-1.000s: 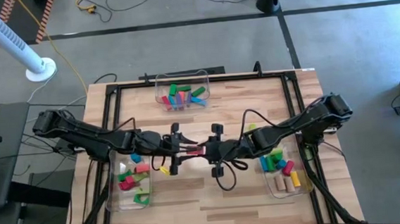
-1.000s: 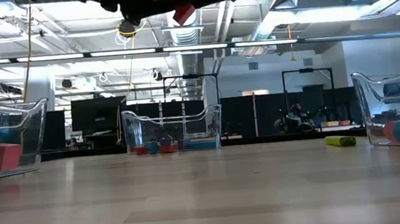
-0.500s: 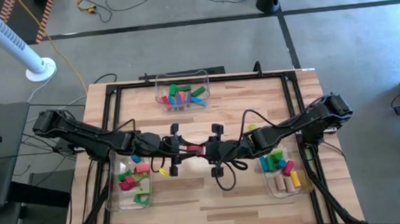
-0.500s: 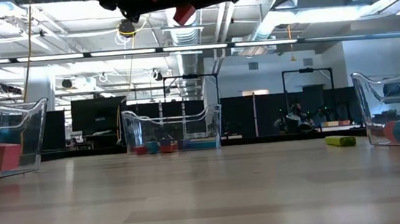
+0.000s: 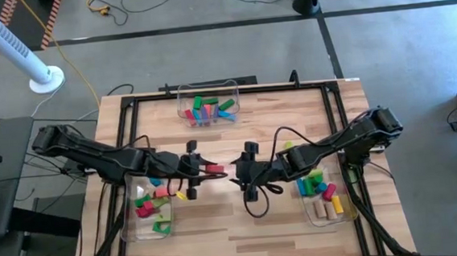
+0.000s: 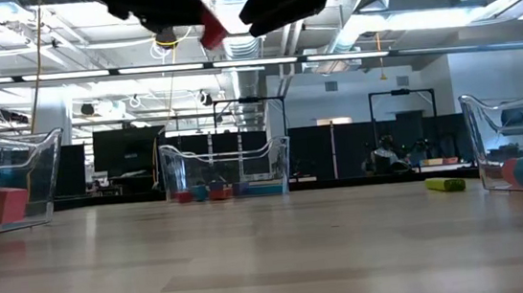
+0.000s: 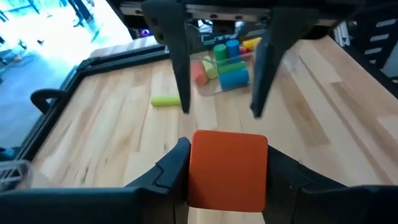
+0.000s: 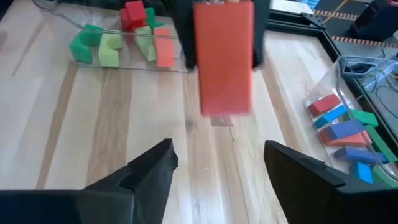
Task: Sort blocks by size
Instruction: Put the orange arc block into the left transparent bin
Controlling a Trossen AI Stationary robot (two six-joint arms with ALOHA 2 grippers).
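My left gripper is going to the clear bin (image 5: 148, 217) nearest it. It will let go of the orange block, still above the table's middle, there, by the red blocks.
An orange block (image 5: 216, 169) hangs above the middle of the table with my left gripper (image 5: 203, 168) shut on it. In the left wrist view the orange block (image 7: 227, 168) fills the gap between the fingers. My right gripper (image 5: 236, 173) faces it from the table's right, open, with a small gap to the block; the right wrist view shows the orange block (image 8: 224, 56) ahead of the open fingers (image 8: 149, 174). More blocks lie in three clear bins. A yellow-green block (image 7: 165, 101) lies loose on the table. My left gripper pinches the orange block by two opposite sides (image 7: 196, 171) between its two fingers. The fingers come nearly level from the table's left. The block sticks out past the fingertips toward my right gripper and is lifted clear of the table.
Clear bins stand at the left (image 5: 149, 208), at the right (image 5: 323, 195) and at the far middle (image 5: 208, 105), each with several blocks. A black frame (image 5: 122, 103) runs round the table top. Bare wood lies below the grippers (image 6: 272, 251).
My right gripper has opened and let go of the orange block. My left gripper has drawn a little toward the table's left edge with the block, so a gap now shows between the block and my right gripper.
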